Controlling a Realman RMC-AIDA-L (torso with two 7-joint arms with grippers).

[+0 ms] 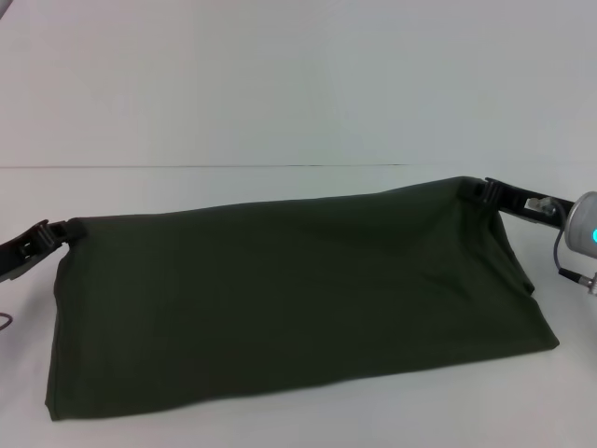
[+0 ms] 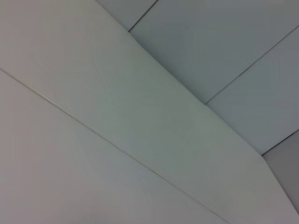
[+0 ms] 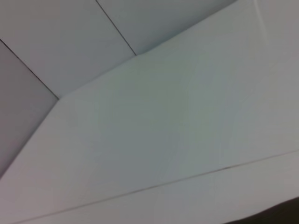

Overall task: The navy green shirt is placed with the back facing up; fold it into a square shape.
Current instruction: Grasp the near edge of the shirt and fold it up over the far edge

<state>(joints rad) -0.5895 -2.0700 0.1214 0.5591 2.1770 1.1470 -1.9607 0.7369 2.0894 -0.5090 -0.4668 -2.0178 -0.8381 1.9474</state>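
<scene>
Next, I let go of the navy green shirt's corner with my left gripper on the white table [image 1: 86, 245] just under its fingertips.
The navy green shirt [image 1: 298, 299] hangs stretched between both grippers, its upper edge lifted off the white table and its lower part resting toward the front edge. My left gripper [image 1: 58, 232] is shut on the shirt's upper left corner. My right gripper [image 1: 474, 190] is shut on the upper right corner, held a little higher. A dark sliver of the shirt [image 3: 280, 212] shows at one corner of the right wrist view. The left wrist view shows only the white table, wall and ceiling panels.
The white table [image 1: 280, 187] runs behind the shirt to a pale wall. A cable [image 1: 565, 273] and the right arm's grey wrist [image 1: 583, 224] sit at the right edge.
</scene>
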